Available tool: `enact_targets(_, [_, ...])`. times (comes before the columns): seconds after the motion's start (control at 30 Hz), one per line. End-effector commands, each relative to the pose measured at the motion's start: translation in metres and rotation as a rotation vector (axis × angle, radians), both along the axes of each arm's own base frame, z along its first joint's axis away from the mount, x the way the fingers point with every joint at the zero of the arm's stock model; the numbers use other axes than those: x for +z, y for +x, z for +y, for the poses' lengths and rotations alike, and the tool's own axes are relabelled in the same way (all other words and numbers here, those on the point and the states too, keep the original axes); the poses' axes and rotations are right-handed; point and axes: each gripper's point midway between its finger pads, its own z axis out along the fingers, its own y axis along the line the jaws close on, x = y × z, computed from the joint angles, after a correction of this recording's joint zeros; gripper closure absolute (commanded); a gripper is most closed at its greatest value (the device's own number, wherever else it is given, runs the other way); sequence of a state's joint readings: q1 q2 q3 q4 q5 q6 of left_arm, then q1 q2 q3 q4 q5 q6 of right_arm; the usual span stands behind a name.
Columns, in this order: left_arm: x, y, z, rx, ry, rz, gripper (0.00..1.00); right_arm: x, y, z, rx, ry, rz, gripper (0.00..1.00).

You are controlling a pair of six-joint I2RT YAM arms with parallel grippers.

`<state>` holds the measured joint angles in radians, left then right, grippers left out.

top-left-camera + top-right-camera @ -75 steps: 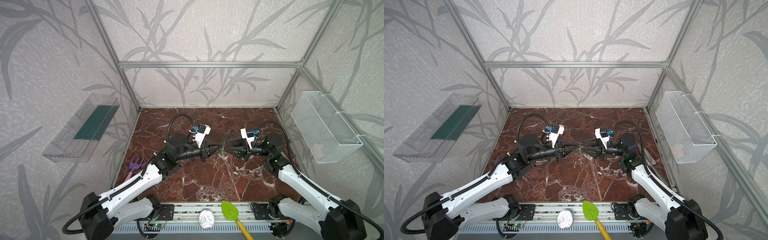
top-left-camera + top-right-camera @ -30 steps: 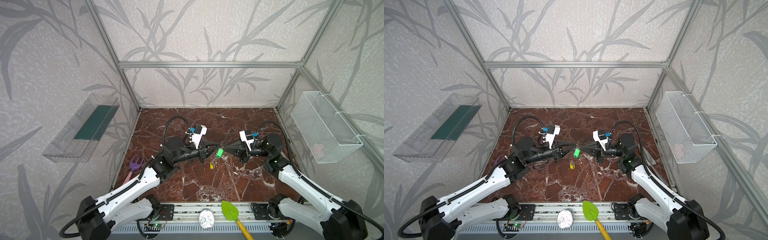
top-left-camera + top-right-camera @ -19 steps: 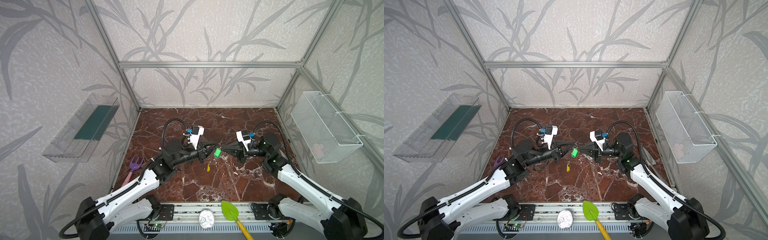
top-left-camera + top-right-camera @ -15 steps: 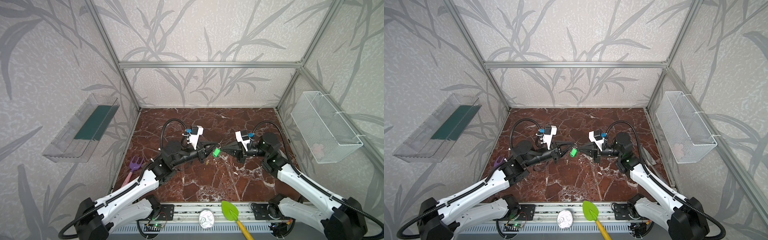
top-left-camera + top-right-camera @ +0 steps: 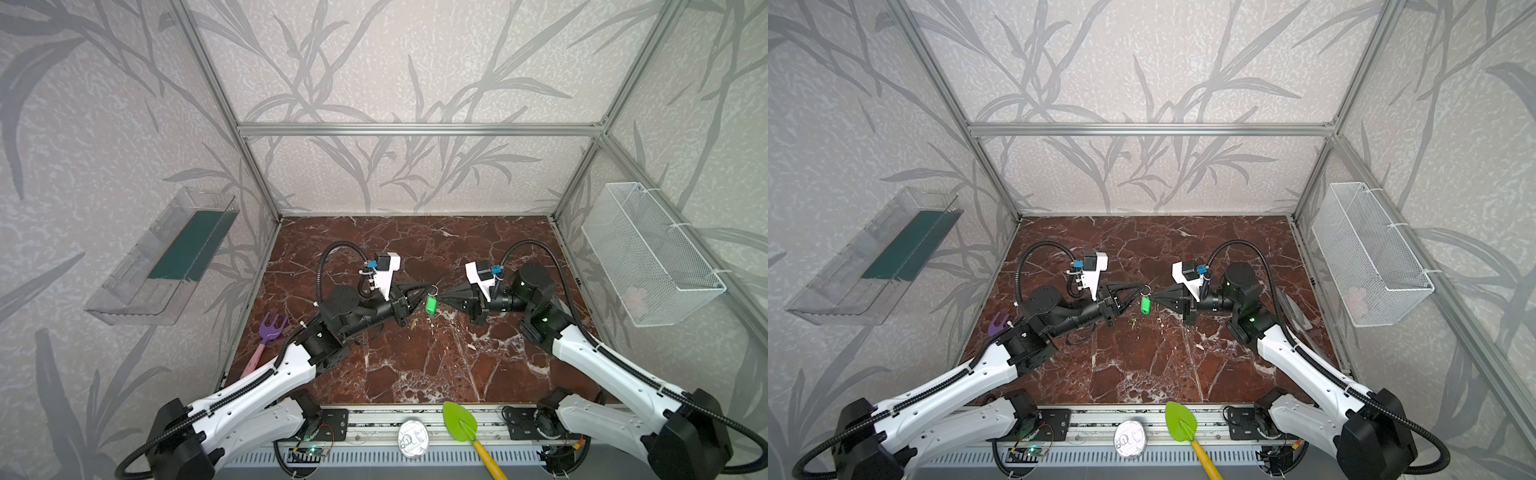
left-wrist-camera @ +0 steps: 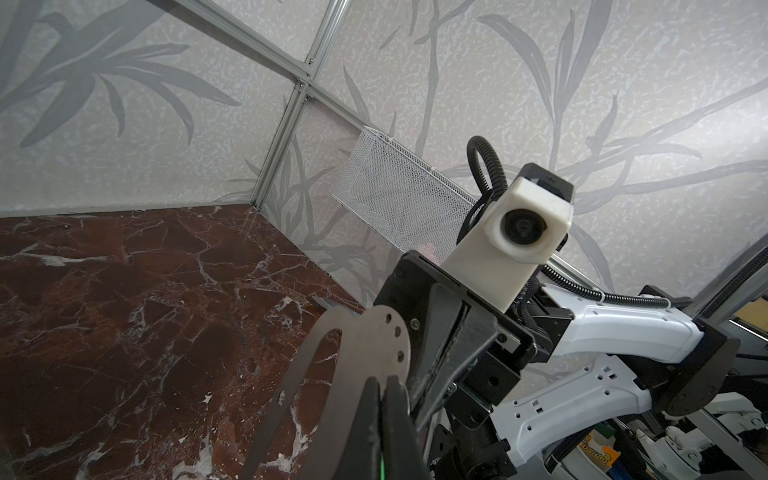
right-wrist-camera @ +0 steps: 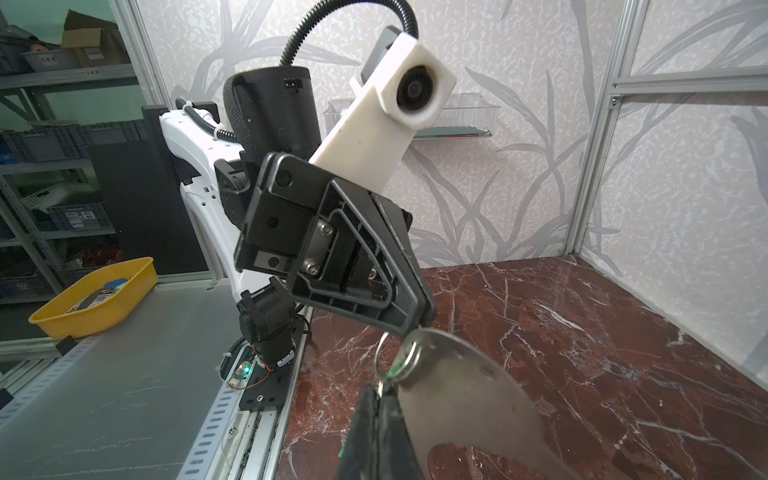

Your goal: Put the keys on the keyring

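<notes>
My right gripper holds just the wire ring beside my left gripper's fingers. It should open and pinch the keyring's edge (image 7: 411, 385), to free my left gripper.
The keyring (image 6: 361, 345), a flat grey plate with small holes along its curved edge, is held in the air over mid-table. My left gripper (image 6: 380, 384) is shut on its edge. A wire ring (image 7: 395, 357) sits at the edge of the keyring (image 7: 465, 399), and my right gripper (image 7: 378, 392) is shut on that ring. In both top views the left gripper (image 5: 432, 286) and right gripper (image 5: 440, 296) meet tip to tip, and the green tag (image 5: 430, 304) of one of the keys hangs below them. A thin yellowish sliver (image 5: 413, 324) shows lower left; hanging or lying, I cannot tell.
A purple fork toy (image 5: 272, 328) lies by the left wall. On the front rail lie a green shovel (image 5: 459, 419) and a silvery disc (image 5: 412, 434). A wire basket (image 5: 648, 253) hangs on the right wall and a clear shelf (image 5: 166, 257) on the left wall.
Both shut grippers have drifted slightly left, still tip to tip. The green tag now hangs free below them.
</notes>
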<state>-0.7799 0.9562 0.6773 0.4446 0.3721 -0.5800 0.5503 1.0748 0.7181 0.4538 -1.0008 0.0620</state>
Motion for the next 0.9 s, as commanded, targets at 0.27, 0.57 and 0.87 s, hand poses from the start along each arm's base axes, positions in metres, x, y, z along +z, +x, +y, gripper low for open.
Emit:
enact_targets(0.27, [0.016, 0.019, 0.023, 0.169, -0.067, -0.033, 1.0, 0.015, -0.019, 0.013, 0.1, 0.0, -0.022, 1.0])
enact_targets(0.57, [0.028, 0.011, 0.033, 0.182, -0.09, -0.054, 1.0, 0.009, -0.003, 0.012, -0.002, -0.036, 0.003, 0.72])
enact_targets(0.87, [0.027, 0.009, 0.033, 0.175, -0.085, -0.058, 1.0, 0.02, 0.018, 0.013, -0.101, -0.014, 0.039, 0.65])
